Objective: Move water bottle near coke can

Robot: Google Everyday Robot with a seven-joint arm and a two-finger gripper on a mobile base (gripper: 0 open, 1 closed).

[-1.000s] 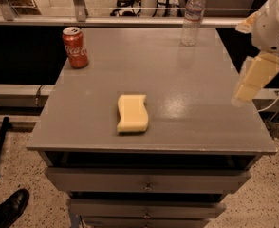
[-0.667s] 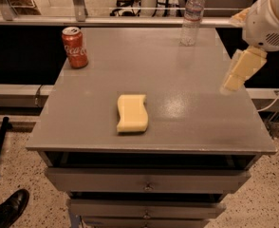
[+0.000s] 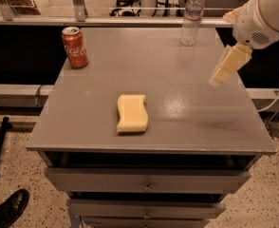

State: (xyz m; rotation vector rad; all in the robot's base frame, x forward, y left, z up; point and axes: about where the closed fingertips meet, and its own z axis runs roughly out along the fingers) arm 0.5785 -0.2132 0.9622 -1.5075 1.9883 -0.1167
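Observation:
Next, my gripper will go to the middle of the water bottle (image 3: pixel 192 17), well below its white cap, and close there.
The water bottle (image 3: pixel 192 17) is clear with a white cap and stands upright at the far right of the grey table (image 3: pixel 187 127). The coke can (image 3: pixel 75 47) is red with white script and stands upright at the far left, well apart from the bottle. My gripper (image 3: pixel 217 80) is cream-coloured and hangs from the white arm at the right. It hovers above the table's right side, in front of and a little right of the bottle, and touches nothing.
A yellow sponge (image 3: pixel 131 113) lies flat near the table's front middle. Drawers (image 3: pixel 146 182) sit below the tabletop. A railing runs behind the table. A black shoe (image 3: pixel 9 210) shows at the bottom left, and a cable hangs at the right.
My gripper has moved left, from beyond the table's right edge to above its right side, closer to the bottle. The bottle, can and sponge have not moved.

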